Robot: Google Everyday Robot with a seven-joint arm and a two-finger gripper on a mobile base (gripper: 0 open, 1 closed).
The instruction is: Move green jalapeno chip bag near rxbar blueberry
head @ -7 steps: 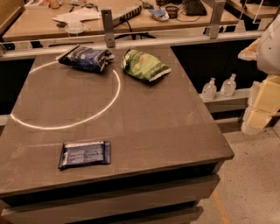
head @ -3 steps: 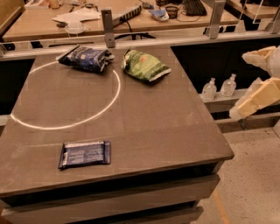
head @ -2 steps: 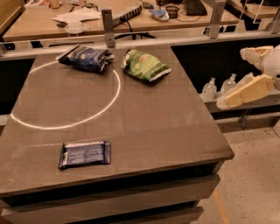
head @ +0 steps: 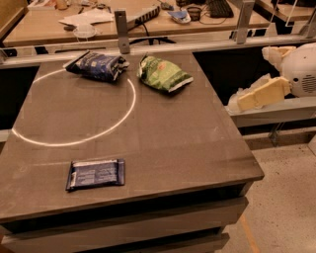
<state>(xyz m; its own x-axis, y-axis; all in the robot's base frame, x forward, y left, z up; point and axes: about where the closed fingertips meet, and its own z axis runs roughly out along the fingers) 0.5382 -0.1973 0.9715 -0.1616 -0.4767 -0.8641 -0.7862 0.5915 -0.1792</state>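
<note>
The near end [head: 180, 79] of the green jalapeno chip bag points away from the dark blue chip bag. Next, my gripper closes on that end.
The green jalapeno chip bag [head: 163, 74] lies at the far middle of the dark table [head: 187, 143], light green and wrinkled. The rxbar blueberry [head: 95, 174] lies flat near the table's front left, a thin navy wrapper with pale text. My gripper [head: 241, 102] is off the table's right edge, cream-coloured, reaching in from the white arm [head: 301, 69] at the right. It is level with the table's far half, well to the right of the green bag and touching nothing.
A dark blue puffy chip bag [head: 97, 65] lies at the far left, beside the green bag. A white ring of light [head: 129, 111] is on the table's left half. Behind stands a rail with posts [head: 121, 30] and a cluttered desk [head: 148, 15].
My arm has swung left, bringing the gripper closer to the table's right edge. The bags and the bar have not moved.
</note>
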